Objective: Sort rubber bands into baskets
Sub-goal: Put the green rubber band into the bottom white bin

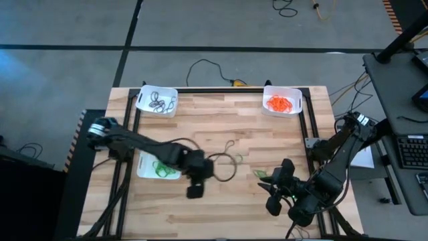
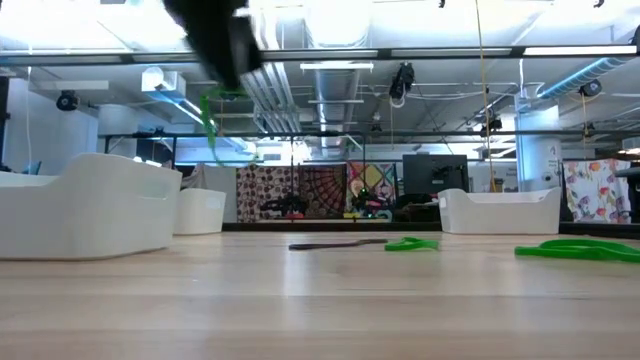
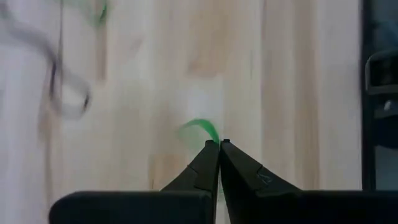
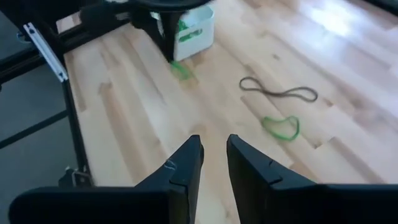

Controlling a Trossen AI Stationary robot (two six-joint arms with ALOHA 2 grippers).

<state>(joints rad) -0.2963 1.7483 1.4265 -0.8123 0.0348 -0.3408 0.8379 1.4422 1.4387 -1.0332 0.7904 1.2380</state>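
Note:
My left gripper is holding the green rubber band. I will let go of it on top of the rubber bands in the basket of green rubber bands (image 1: 163, 171).
My left gripper (image 3: 219, 144) hangs above the table's near middle (image 1: 194, 189), right of the basket of green bands (image 1: 158, 168), and is shut on a green rubber band (image 3: 200, 127). That band dangles below it in the low view (image 2: 210, 125). My right gripper (image 4: 214, 146) hovers at the near right (image 1: 273, 191), open, with nothing between its fingers. On the wood lie a dark band (image 4: 280, 92) and a green band (image 4: 281, 126). At the far edge stand a basket of dark bands (image 1: 158, 100) and one of orange bands (image 1: 282, 102). My left gripper pinches the green rubber band between its two fingertips, at one spot on the loop (image 3: 211, 135). The fingers slant steeply down from above. The band is lifted clear of the table and hangs slack below the tips (image 2: 208, 135).
Another green band (image 2: 580, 250) lies on the table toward the near right, close to my right arm. Black frame rails (image 1: 307, 127) run along the table's left and right sides. Bare wood (image 1: 227, 214) lies between the two grippers.

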